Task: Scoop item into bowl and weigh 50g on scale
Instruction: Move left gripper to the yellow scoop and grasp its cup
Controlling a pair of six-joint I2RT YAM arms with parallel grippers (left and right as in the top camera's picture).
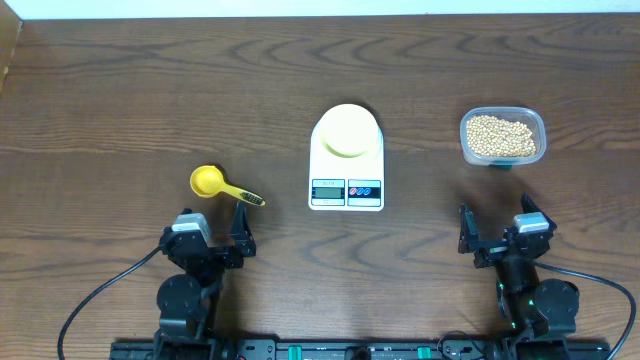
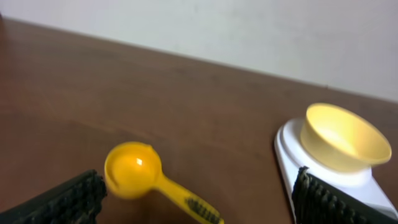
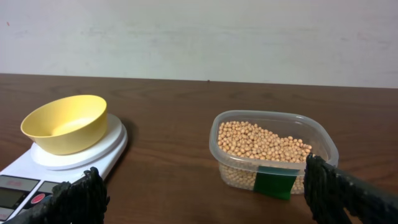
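The yellow measuring spoon has a round cup and a handle. My left gripper will next move to the near rim (image 1: 197, 191) (image 2: 115, 189) of the spoon's round cup and close there, leaving the handle free.
The tan beans (image 1: 502, 137) fill a clear plastic tub (image 1: 537, 128) at the right; they also show in the right wrist view (image 3: 261, 142). The pale-yellow bowl (image 1: 347, 129) stands empty on the white scale (image 1: 346, 187) at the centre, and also shows in the left wrist view (image 2: 341, 137) and right wrist view (image 3: 64, 123). A bright yellow measuring spoon (image 1: 222, 185) lies left of the scale, just beyond my left gripper (image 1: 213, 231), which is open and empty. My right gripper (image 1: 495, 228) is open and empty, short of the tub.
The tub (image 3: 273, 149) carries a green label on its near wall. The scale's display and buttons (image 1: 346, 190) face the front edge. Dark wood table (image 1: 150, 90) extends around; a pale wall stands behind it.
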